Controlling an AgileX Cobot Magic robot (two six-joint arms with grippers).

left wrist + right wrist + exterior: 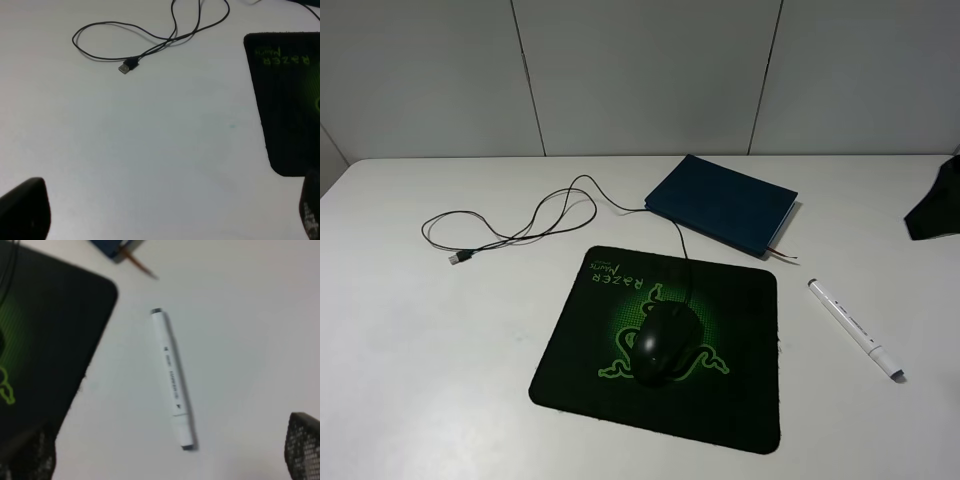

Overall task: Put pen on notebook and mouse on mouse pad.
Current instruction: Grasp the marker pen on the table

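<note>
The white pen has a printed middle on its body. My right gripper needs to go down and close on the printed middle of its body [844, 318] [169, 366], slightly toward the blue notebook's end.
The black mouse [665, 342] rests on the Razer mouse pad [740, 390]. Its cable [520, 225] loops across the table to the USB plug [125, 66]. Behind the pad lies the closed blue notebook [720, 203], nothing on it. The white pen [855, 328] lies flat on the table to the right of the pad. My right gripper [167, 455] hangs open above the pen [172, 377], touching nothing. My left gripper [167, 212] is open over bare table left of the pad [290, 100]. It does not show in the high view.
The right arm [932, 205] shows as a dark shape at the right edge of the white table [410, 380]. The notebook's reddish ribbon [782, 254] sticks out toward the pen. A grey panelled wall [640, 70] stands behind the table.
</note>
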